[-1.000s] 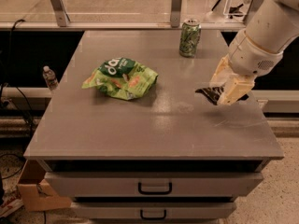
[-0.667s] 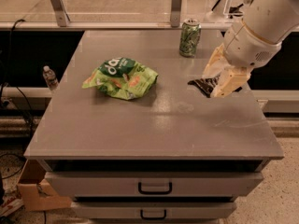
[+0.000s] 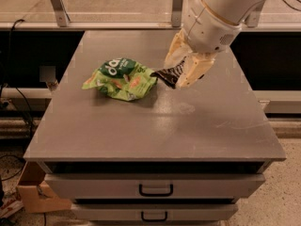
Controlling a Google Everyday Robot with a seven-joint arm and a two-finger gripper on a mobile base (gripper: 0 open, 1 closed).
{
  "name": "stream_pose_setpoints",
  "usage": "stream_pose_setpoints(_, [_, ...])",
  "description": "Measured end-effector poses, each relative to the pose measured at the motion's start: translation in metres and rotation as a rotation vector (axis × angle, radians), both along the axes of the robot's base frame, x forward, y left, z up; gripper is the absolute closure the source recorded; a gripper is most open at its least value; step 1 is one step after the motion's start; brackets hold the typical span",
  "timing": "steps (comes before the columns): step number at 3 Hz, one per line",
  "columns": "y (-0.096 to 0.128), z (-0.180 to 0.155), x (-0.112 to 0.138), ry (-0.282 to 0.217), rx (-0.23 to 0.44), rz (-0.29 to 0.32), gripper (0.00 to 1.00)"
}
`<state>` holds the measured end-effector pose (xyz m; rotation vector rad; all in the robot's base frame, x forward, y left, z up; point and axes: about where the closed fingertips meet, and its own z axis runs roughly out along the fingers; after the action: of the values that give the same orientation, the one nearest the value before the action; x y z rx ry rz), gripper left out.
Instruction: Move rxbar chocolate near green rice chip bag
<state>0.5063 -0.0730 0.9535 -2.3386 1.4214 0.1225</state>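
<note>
The rxbar chocolate will be released by my gripper against the near end of the green rice chip bag (image 3: pixel 143 87), there beside my fingers. The bar now sticks out tilted from the fingers.
The green rice chip bag (image 3: pixel 121 78), lime green with a dark green top band and white letters, lies crumpled on the left middle of the grey table top (image 3: pixel 188 121). My gripper (image 3: pixel 181 68), with cream fingers, is just right of the bag and is shut on the rxbar chocolate (image 3: pixel 168 74), a small black bar with white print. The bar sticks out leftward from the fingers, tilted, with its left end close to the bag's right edge. I cannot tell whether the bar touches the table. My white arm (image 3: pixel 221 8) comes in from the upper right.
The table is a grey cabinet with two drawers and dark handles (image 3: pixel 156 189) in front. A metal rail with posts (image 3: pixel 178 6) runs along the back edge. A cardboard box (image 3: pixel 35 192) sits on the floor at lower left. The green soda can is hidden behind my arm.
My gripper has moved the black bar leftward from the table's right side to just beside the green bag. The bag has not moved.
</note>
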Motion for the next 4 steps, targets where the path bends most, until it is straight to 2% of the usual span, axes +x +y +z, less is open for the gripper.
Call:
stream_pose_setpoints(1, [0.042, -0.02, 0.012, 0.044, -0.009, 0.112, 1.0])
stream_pose_setpoints(2, [0.07, -0.042, 0.02, 0.086, -0.038, 0.18, 1.0])
stream_pose_setpoints(3, [0.084, -0.053, 0.023, 0.099, -0.079, 0.199, 1.0])
stream_pose_setpoints(4, [0.089, -0.053, 0.026, 0.086, -0.073, 0.198, 0.75])
